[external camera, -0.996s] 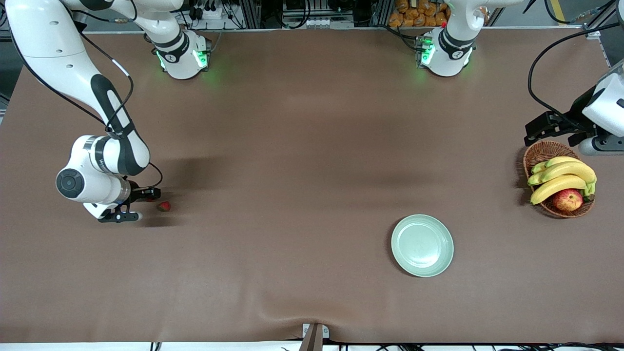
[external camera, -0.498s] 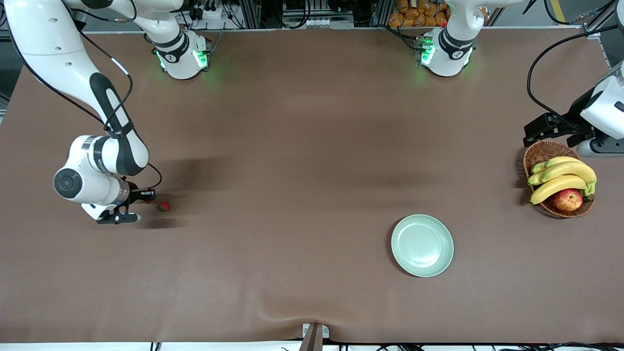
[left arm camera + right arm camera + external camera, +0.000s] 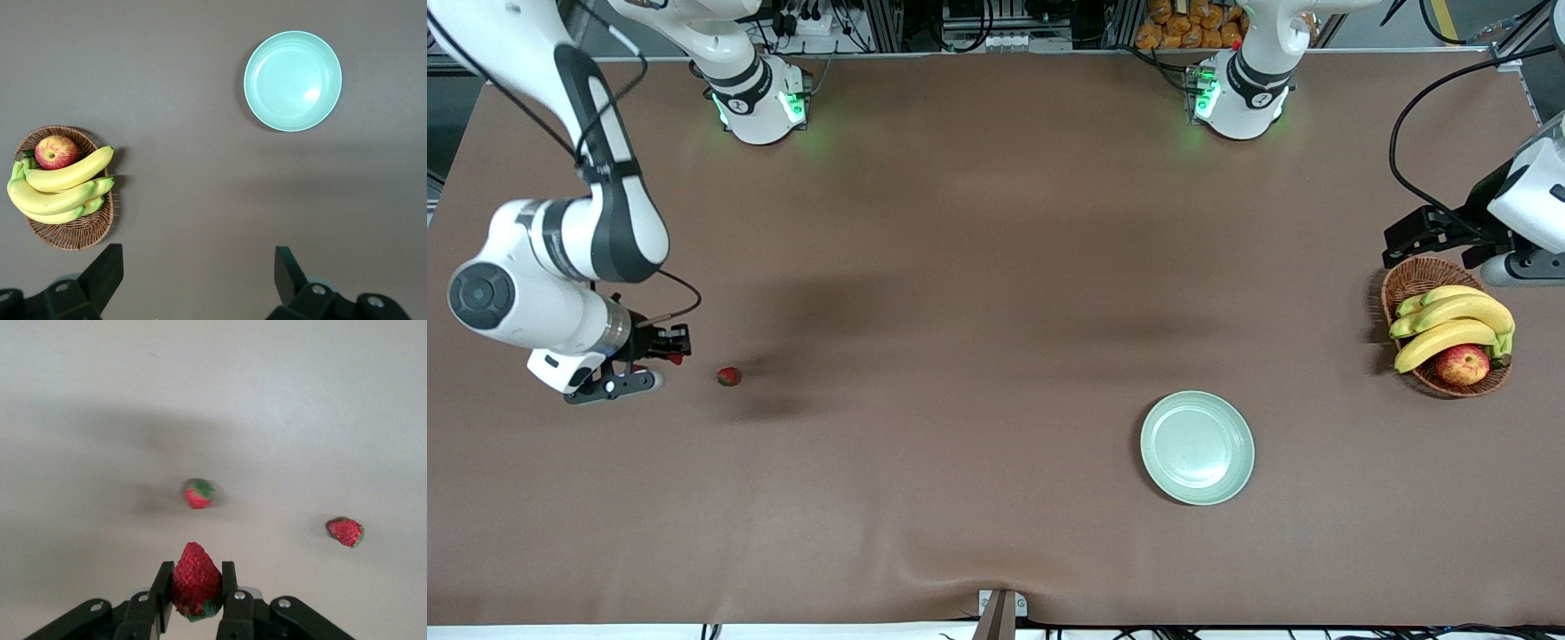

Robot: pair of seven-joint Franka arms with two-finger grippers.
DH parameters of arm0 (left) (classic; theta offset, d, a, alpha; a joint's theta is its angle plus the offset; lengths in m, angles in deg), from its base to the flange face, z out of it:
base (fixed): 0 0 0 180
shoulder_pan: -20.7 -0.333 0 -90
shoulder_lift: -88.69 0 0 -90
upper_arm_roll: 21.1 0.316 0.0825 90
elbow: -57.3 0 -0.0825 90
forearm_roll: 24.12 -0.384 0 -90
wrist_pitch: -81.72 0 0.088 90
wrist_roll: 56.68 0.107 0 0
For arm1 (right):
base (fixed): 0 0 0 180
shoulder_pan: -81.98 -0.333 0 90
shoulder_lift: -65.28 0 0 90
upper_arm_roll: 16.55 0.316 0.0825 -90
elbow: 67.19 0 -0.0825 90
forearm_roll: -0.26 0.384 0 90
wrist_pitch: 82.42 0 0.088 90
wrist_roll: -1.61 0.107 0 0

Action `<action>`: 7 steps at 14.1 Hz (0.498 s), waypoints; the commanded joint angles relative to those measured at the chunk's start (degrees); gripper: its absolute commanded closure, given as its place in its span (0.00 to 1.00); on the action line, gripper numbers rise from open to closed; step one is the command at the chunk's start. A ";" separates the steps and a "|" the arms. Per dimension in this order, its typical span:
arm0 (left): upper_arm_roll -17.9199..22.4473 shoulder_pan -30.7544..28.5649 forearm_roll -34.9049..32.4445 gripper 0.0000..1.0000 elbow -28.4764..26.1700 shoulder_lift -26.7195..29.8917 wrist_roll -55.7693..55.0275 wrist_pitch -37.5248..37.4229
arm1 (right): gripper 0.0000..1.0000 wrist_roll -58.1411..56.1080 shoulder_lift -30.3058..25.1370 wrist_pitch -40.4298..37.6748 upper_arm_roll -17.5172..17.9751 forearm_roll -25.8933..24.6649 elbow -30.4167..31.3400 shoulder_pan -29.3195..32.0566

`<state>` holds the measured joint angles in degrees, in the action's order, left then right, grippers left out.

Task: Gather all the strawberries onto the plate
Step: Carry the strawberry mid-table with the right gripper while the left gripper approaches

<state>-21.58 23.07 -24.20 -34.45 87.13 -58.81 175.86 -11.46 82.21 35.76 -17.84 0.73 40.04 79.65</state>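
Note:
Next, my right gripper lets go of its strawberry on the table (image 3: 1032, 358) between the loose strawberries and the plate, nearer the plate.
My right gripper (image 3: 674, 345) is shut on a red strawberry (image 3: 195, 580) with a green top and holds it above the table at the right arm's end. A second strawberry (image 3: 729, 376) lies on the table beside the gripper. The right wrist view shows it (image 3: 199, 493) and a third strawberry (image 3: 345, 531) on the table; the third is hidden in the front view. The mint-green plate (image 3: 1197, 447) lies empty toward the left arm's end and also shows in the left wrist view (image 3: 292, 81). My left gripper (image 3: 198, 257) is open and empty, waiting by the basket.
A brown wicker basket (image 3: 1414, 277) holding bananas (image 3: 1449, 324) and a red-yellow apple (image 3: 1462, 364) stands at the left arm's end of the table. A small metal bracket (image 3: 1001, 604) sits at the table edge nearest the front camera.
My right gripper has risen and moved toward the right arm's end of the table with the strawberry in it. The strawberry on the table and the left arm have not moved.

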 commanded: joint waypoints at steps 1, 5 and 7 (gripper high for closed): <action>-0.13 -0.61 0.78 0.00 0.61 0.06 0.55 -0.71 | 1.00 -1.34 -0.23 -2.60 2.07 1.02 -3.51 -2.32; 0.04 -0.52 0.87 0.00 0.61 -0.03 0.64 -0.62 | 1.00 -1.34 0.21 -2.43 3.83 5.41 -6.41 -9.43; 0.04 -0.43 0.87 0.00 0.70 -0.03 0.55 -0.62 | 1.00 -0.99 2.57 -2.52 3.74 10.15 -10.88 -13.12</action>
<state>-21.47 22.88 -24.20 -34.44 87.13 -58.78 175.86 -11.65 81.98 34.16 -13.70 7.25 34.37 69.34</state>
